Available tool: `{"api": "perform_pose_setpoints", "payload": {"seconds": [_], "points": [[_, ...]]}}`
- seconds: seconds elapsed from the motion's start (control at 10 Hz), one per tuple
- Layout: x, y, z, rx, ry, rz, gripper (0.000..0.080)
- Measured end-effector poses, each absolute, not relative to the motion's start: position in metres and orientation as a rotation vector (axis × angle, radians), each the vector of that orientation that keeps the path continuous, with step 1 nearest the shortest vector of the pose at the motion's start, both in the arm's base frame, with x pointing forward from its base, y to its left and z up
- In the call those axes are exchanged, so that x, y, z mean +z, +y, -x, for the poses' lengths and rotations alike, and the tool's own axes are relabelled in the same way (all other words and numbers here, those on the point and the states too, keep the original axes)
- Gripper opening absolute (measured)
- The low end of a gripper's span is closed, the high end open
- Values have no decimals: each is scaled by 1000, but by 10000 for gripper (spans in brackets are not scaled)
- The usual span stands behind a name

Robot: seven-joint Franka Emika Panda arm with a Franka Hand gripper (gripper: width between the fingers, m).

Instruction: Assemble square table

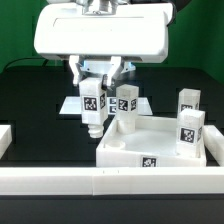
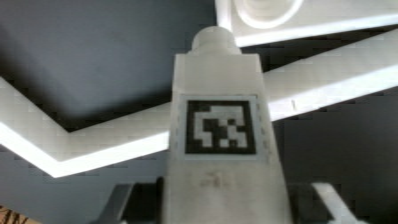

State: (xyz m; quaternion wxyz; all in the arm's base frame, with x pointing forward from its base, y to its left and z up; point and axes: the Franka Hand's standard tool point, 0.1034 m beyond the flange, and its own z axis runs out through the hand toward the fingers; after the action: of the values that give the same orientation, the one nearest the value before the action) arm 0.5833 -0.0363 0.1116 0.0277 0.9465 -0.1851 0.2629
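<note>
My gripper is holding the white leg, and I should release it upright in the empty round corner socket of the white square table top point(image 1: 115, 144) point(image 2: 269, 9).
My gripper point(image 1: 92, 84) is shut on a white leg point(image 1: 91, 105) with a black-and-white tag, holding it upright by its upper end. The leg's narrow tip points down just beside the near left corner of the white square table top point(image 1: 130, 148). In the wrist view the leg point(image 2: 222, 120) fills the middle between my gripper point(image 2: 226, 205) fingers point(image 2: 128, 200). A round corner socket point(image 2: 285, 12) of the table top shows just past the tip. Another leg point(image 1: 126, 101) stands in the far left corner of the top. Two more legs point(image 1: 188, 103) point(image 1: 190, 131) stand at its right side.
Long white border rails run along the front point(image 1: 100, 182), the left point(image 1: 5, 136) and the right point(image 1: 215, 150). The marker board point(image 1: 68, 103) lies flat behind the held leg. In the wrist view a white angled band point(image 2: 89, 150) crosses the dark table under the leg.
</note>
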Motion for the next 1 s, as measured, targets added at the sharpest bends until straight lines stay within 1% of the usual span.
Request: {"api": "perform_pose_setpoints", "payload": {"seconds": [0.1,0.2,1.0], "points": [[108,-25,-583,803,-534,-2929,287],[108,-24,-583,802,-527,-2929,287],[101,-25,-582,790,-510,-2925,287]]}}
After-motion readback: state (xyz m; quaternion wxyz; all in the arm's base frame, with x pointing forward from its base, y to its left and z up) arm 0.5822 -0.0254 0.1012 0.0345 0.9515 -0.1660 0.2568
